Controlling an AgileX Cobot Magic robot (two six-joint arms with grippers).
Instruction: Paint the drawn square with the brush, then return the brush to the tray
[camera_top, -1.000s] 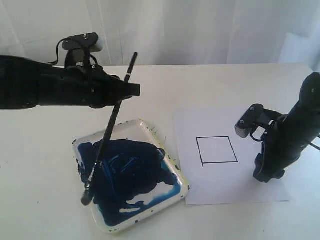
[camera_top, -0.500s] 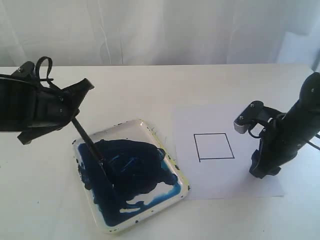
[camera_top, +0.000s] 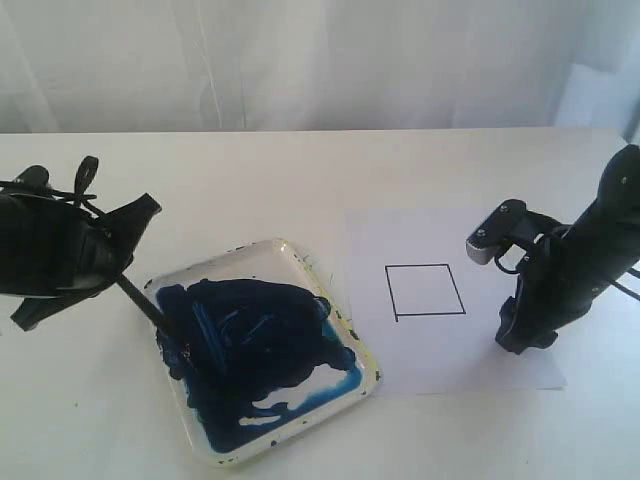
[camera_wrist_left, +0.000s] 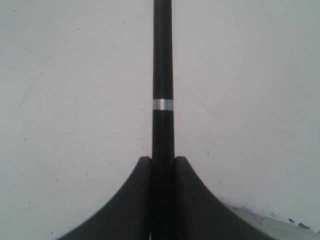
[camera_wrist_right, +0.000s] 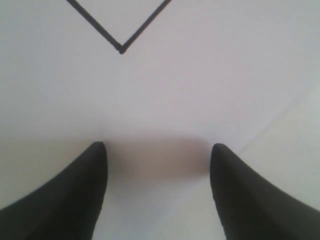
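Note:
Next, my left gripper sets the brush down across the tray's rim corner (camera_top: 161, 297), with the brush's tip in the dark blue paint.
The black-handled brush (camera_top: 150, 310) slants down from my left gripper (camera_top: 122, 275), which is shut on its handle beside the tray's left edge. Its tip rests in the dark blue paint at the left of the white speckled-rim tray (camera_top: 292, 251). In the left wrist view the brush (camera_wrist_left: 162, 75) runs straight out between the shut fingers of the gripper (camera_wrist_left: 163, 162). The drawn square (camera_top: 425, 290) is blank on the white paper. My right gripper (camera_top: 520, 340) stands open with its fingertips down on the paper, right of the square. The right wrist view shows one corner of the square (camera_wrist_right: 121, 47) ahead of that gripper (camera_wrist_right: 157, 147).
The paper sheet (camera_top: 400, 365) lies right of the tray, almost touching its rim. A white curtain hangs behind the white table (camera_top: 300, 170). A corner of the tray (camera_wrist_left: 272, 220) shows by the left gripper.
My left arm has swung left and down, and the brush has tipped from steep to a low slant with its tip moved to the tray's left side. The right gripper stays on the paper.

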